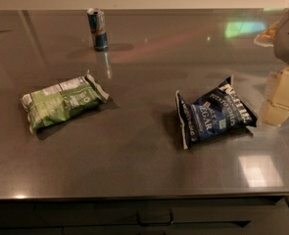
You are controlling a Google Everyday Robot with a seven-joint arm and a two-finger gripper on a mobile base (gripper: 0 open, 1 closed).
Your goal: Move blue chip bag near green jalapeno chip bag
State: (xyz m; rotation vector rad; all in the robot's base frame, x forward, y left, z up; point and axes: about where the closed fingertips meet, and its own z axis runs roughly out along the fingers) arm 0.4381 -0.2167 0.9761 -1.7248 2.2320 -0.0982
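Note:
The blue chip bag has an end (242, 104) that is farther from the green jalapeno chip bag. Next, I close my gripper on that end.
The blue chip bag (214, 113) lies flat on the dark grey countertop (144, 160), right of the middle, with white lettering up and its crimped ends at lower left and upper right. The green jalapeno chip bag (61, 102) lies flat at the left, label panel up, about a bag's length and a half from the blue one. My gripper (280, 102), with cream-coloured parts, comes in from the right edge. It hangs just right of the blue bag's upper right end, well above the countertop and not touching the bag.
A blue-and-silver drink can (98, 29) stands upright at the back, left of the middle. The counter's front edge (134, 196) runs along the bottom, with dark drawers and a handle (155, 219) below. A wall runs behind the counter.

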